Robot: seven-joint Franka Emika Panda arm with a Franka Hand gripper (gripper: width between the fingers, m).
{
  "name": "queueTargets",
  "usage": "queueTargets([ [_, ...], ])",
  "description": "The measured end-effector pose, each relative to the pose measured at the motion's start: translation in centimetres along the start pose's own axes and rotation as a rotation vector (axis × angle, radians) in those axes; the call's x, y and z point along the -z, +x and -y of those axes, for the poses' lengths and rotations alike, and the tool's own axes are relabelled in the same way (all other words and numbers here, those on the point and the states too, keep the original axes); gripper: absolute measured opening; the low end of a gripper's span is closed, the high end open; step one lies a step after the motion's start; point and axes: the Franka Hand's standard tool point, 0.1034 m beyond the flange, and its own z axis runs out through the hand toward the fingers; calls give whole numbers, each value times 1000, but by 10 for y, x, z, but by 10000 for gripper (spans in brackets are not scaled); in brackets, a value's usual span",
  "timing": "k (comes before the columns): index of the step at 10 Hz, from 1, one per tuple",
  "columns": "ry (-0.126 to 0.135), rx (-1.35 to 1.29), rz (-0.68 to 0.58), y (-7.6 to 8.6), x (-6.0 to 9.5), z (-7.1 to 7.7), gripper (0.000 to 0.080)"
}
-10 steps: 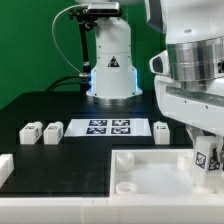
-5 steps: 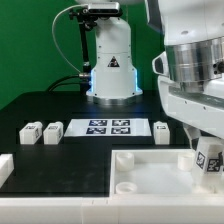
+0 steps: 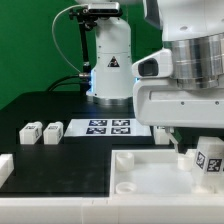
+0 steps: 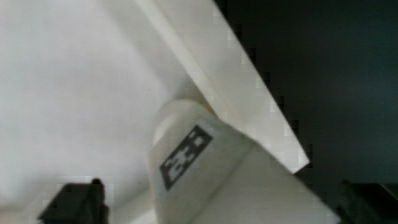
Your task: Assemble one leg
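I need to turn my gripper square, as the leg stands cornerwise between my open fingers, and take its flat sides [image 4: 253, 186] before I turn the leg into the tray-like part.
One leg [image 3: 208, 162], a small white block with a black-and-white tag, stands at the right end of the large white tray-like part [image 3: 140, 170]. My gripper [image 3: 198, 148] hangs right over it, with the fingers on either side. In the wrist view the leg [image 4: 199, 160] lies between my dark fingertips [image 4: 75, 203]. One finger stands apart from the leg, with white surface showing in the gap, so the gripper [image 4: 214, 206] looks open. Two more legs [image 3: 29, 131] [image 3: 51, 130] lie at the exterior view's left. Another leg [image 3: 163, 130] is partly hidden behind my hand.
The marker board [image 3: 108, 127] lies on the black table in front of the arm's base [image 3: 112, 75]. A white part [image 3: 5, 166] sits at the left edge. The tray-like part's raised rim [image 4: 222, 70] runs close beside the leg.
My hand has turned about its axis and now looks wider in the exterior view. The leg stays at about the same spot, with its tag still facing the camera.
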Motion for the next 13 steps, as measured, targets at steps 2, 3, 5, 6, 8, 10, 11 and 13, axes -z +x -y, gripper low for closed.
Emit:
queueTargets([
  [2,-28,262,-29,1,-3,-5,649],
  [3,-25,239,-29,1,-3,-5,649],
  [5,-20,170,-27,0,-4,-3,524],
  [6,-8,37,-24,-1,-4,-1,378],
  [8,-4,-119,-22,-1,-4,-3,296],
  [10,25,-430,-12,1,-4,-5,296],
  [11,39,-628,-10,1,-5,-5,296],
  [13,100,-1043,6,-2,-7,-3,296],
])
